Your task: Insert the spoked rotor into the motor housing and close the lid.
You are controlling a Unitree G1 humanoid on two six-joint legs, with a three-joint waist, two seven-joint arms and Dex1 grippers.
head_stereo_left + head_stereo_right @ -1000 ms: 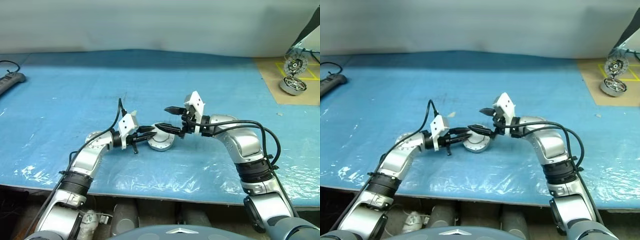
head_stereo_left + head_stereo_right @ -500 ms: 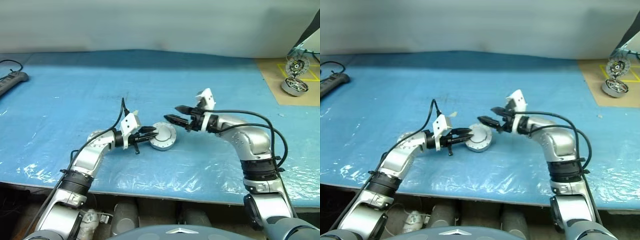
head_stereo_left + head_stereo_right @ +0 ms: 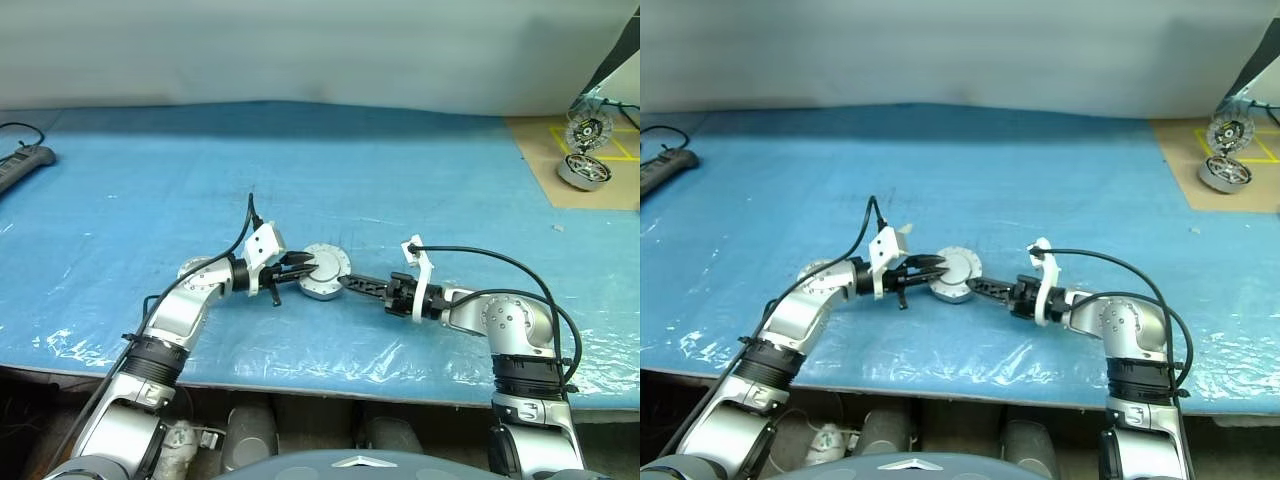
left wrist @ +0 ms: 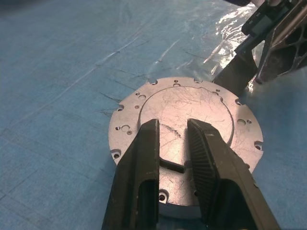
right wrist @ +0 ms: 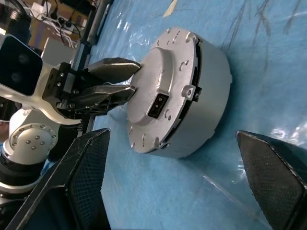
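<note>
My left gripper's slightly open fingers only rest over the lid, so next my right gripper pinches the housing's rim (image 3: 333,289), lifts it and hands it to my left gripper.
The motor housing (image 3: 322,288) sits on the blue sheet at the centre, with the lid (image 3: 322,265) lying on it, smooth grey face up. The spoked rotor is on the brown board at the back right. My left gripper (image 3: 303,267) comes in from the left, slightly open, its fingers (image 4: 144,158) lying over the lid (image 4: 187,108) near a small dark slot, gripping nothing. My right gripper (image 3: 347,283) lies low at the housing's right side, open. In the right wrist view its fingers (image 5: 86,177) stand wide apart in front of the housing (image 5: 208,96), apart from it.
A power strip (image 3: 22,162) with its cable lies at the far left. On a brown board (image 3: 545,150) at the back right stand a second round motor part (image 3: 585,171) and a spoked wheel (image 3: 583,130). The table's front edge runs just below my arms.
My right gripper has left the top of the housing, swung down and to the right, and rolled to lie level beside it. The left gripper and the housing stay where they were.
</note>
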